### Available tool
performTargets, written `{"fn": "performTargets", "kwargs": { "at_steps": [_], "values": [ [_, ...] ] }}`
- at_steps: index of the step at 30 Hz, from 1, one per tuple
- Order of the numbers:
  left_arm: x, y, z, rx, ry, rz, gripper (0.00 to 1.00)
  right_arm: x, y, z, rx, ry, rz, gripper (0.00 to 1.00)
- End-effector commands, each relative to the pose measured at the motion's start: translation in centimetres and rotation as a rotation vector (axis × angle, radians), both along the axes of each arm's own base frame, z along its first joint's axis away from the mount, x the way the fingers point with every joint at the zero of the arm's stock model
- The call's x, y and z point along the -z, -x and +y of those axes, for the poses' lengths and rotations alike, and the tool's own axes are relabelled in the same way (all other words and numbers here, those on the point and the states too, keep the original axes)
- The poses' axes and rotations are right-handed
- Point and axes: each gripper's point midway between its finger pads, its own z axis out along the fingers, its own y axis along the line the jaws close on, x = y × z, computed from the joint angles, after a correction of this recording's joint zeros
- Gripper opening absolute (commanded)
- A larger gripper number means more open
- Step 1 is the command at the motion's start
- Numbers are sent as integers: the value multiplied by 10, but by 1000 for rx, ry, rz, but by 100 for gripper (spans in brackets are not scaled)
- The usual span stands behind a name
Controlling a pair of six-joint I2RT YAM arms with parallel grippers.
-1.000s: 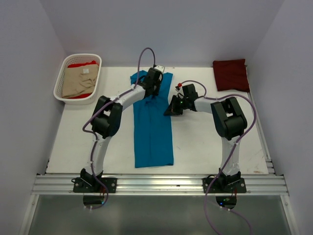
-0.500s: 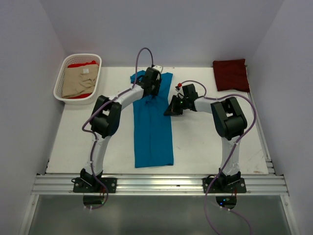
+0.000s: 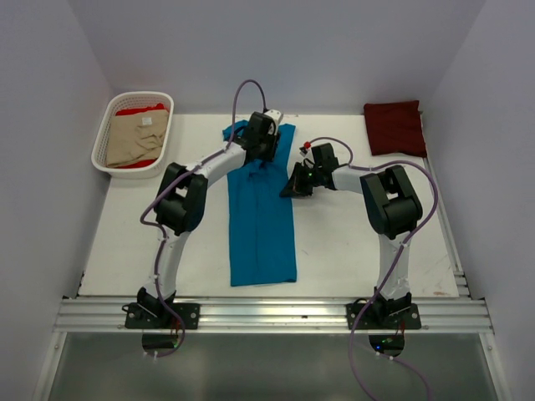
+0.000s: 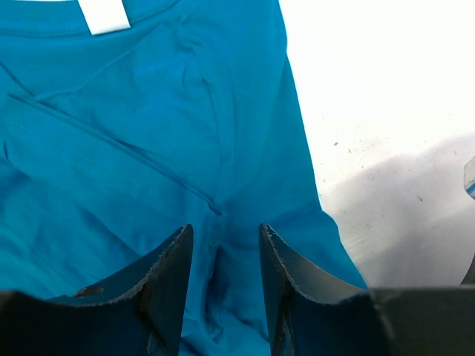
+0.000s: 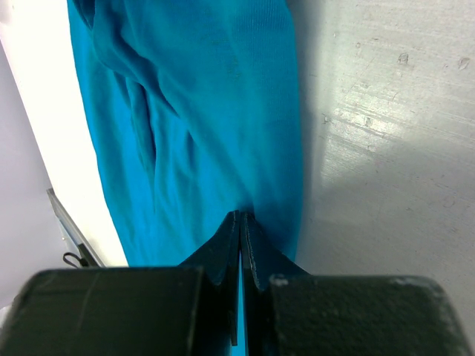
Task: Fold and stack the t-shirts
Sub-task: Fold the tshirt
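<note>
I need to use my left gripper to pinch the sleeve's corner (image 4: pixel 214 211) and smooth it before the next fold, because the teal-blue t-shirt's folded-in sleeve lies slanted and creased below the collar.
A teal-blue t-shirt (image 3: pixel 263 225) lies folded into a long strip down the middle of the table. My left gripper (image 3: pixel 262 149) hovers over its far collar end. In the left wrist view that gripper (image 4: pixel 223 237) is open, its fingers astride a wrinkle of the teal cloth (image 4: pixel 148 148) without gripping it. My right gripper (image 3: pixel 282 194) is at the strip's right edge. In the right wrist view it (image 5: pixel 240 215) is shut, tips touching the teal cloth (image 5: pixel 200 111). A dark maroon t-shirt (image 3: pixel 394 127) lies folded at the far right corner.
A white slotted basket (image 3: pixel 109 167) stands at the far left, holding a beige t-shirt (image 3: pixel 134 140) on top of a bright red one (image 3: pixel 140 109). Grey walls close in the table on three sides. An aluminium rail (image 3: pixel 276 313) runs along the near edge.
The left gripper's jaws have spread a little over the teal shirt's collar end. The right arm and the shirts have stayed still.
</note>
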Motion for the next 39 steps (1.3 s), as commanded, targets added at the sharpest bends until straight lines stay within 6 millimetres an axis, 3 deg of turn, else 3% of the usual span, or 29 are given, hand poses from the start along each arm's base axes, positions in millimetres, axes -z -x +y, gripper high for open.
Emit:
{"fn": "performTargets", "kwargs": {
  "at_steps": [1,10,19,21,29,34,39],
  "values": [
    [-19,-19,-2,-1,12,-69,43,34,10,-11,5,84,54,0],
    [-2,-24,4,-18,-8,-43,41,34,11,-13,6,89,57,0],
    [1,-26,9,-30,-9,-40,40,35,10,-14,7,93,57,0],
    [1,-26,10,-33,-9,-38,36,34,10,-13,6,93,57,0],
    [-2,-27,13,-49,-13,-50,2,35,11,-14,5,96,60,0],
    [-7,-23,20,-81,-16,-60,0,35,11,-13,4,96,58,0],
    [-33,-25,23,-100,2,-108,2,37,11,-13,4,96,63,0]
  ]
}}
